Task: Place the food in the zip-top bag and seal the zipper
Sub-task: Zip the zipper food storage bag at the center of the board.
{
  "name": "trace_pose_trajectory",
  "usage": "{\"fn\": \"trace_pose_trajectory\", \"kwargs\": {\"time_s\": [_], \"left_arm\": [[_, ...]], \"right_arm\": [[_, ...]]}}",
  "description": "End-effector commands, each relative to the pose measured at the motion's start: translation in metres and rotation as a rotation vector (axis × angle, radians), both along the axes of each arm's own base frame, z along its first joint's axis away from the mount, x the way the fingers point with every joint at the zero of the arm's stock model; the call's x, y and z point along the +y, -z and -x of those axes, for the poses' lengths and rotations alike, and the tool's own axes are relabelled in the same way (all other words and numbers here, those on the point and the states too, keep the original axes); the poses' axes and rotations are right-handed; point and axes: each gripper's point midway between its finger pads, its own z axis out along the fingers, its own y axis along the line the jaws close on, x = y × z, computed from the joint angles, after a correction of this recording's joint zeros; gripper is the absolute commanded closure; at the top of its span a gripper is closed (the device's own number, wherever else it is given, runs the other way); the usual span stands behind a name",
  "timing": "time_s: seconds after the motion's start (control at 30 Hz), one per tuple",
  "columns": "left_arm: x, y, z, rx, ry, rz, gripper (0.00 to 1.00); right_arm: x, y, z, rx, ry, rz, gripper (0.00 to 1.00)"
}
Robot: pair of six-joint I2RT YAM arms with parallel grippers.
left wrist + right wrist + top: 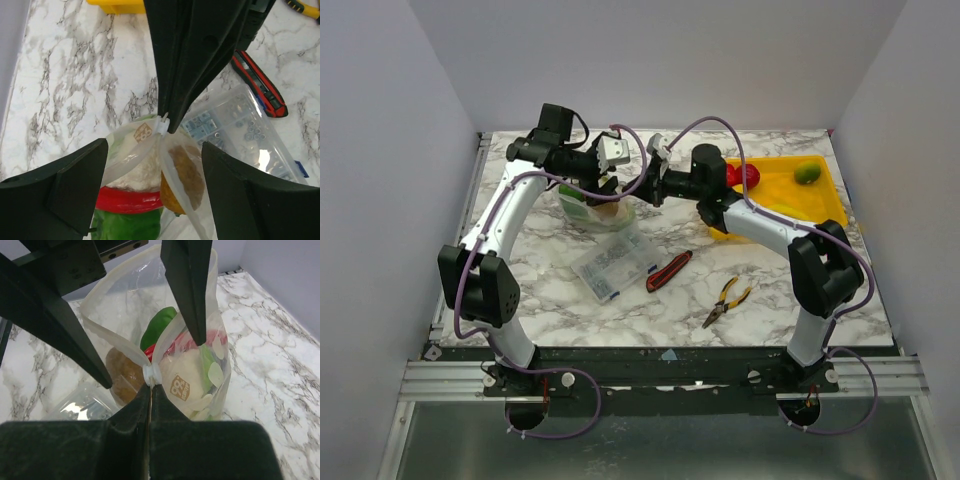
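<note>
The edges of the bag's opening spread away from the white end piece in my right gripper, so my left gripper will pinch both edges together (160,142) next to that piece.
The zip-top bag (200,375) stands upright with its mouth spread open. Inside it lies food: white cauliflower (134,172), a red piece (125,200), a green piece (125,225) and a brown-orange piece (184,180). My right gripper (151,388) is shut on the white end piece of the zipper (152,374) at one corner of the mouth. My left gripper (154,150) hangs open over the bag, one finger (60,190) on each side of it, touching nothing. From above, the left gripper (605,183) and right gripper (640,187) meet over the bag (592,208).
A yellow tray (785,195) at the back right holds a red piece (747,175) and a green piece (807,173). A clear compartment box (613,266) lies just in front of the bag, a red-black cutter (668,270) beside it, and pliers (727,300) farther right.
</note>
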Motion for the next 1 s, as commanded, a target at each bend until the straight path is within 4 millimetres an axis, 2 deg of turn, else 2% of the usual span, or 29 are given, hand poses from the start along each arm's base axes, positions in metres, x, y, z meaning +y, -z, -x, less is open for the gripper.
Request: {"fn": "trace_pose_trajectory", "kwargs": {"time_s": [0.0,0.33,0.5,0.63,0.7,0.8,0.97], "left_arm": [[-0.011,-0.023,0.028,0.010,0.063,0.096,0.23],[0.004,0.002,-0.008,-0.065,-0.045,-0.022,0.25],[0.004,0.002,-0.013,-0.038,-0.036,-0.049,0.30],[0.008,0.009,-0.009,-0.010,-0.034,-0.077,0.34],[0.009,0.012,-0.007,0.004,-0.035,-0.084,0.43],[0.015,0.011,-0.007,-0.005,-0.053,-0.087,0.63],[0.019,0.006,-0.008,-0.046,-0.072,-0.062,0.86]], "right_arm": [[0.000,-0.022,-0.005,-0.059,0.006,-0.027,1.00],[0.000,-0.029,-0.001,-0.067,-0.010,-0.029,1.00],[-0.001,-0.031,-0.001,-0.072,-0.012,-0.021,1.00],[-0.001,-0.030,-0.001,-0.078,-0.014,-0.008,1.00],[-0.001,-0.031,-0.002,-0.082,-0.010,-0.009,1.00],[-0.001,-0.031,-0.003,-0.086,-0.005,-0.004,1.00],[-0.002,-0.031,-0.004,-0.086,-0.001,-0.001,1.00]]}}
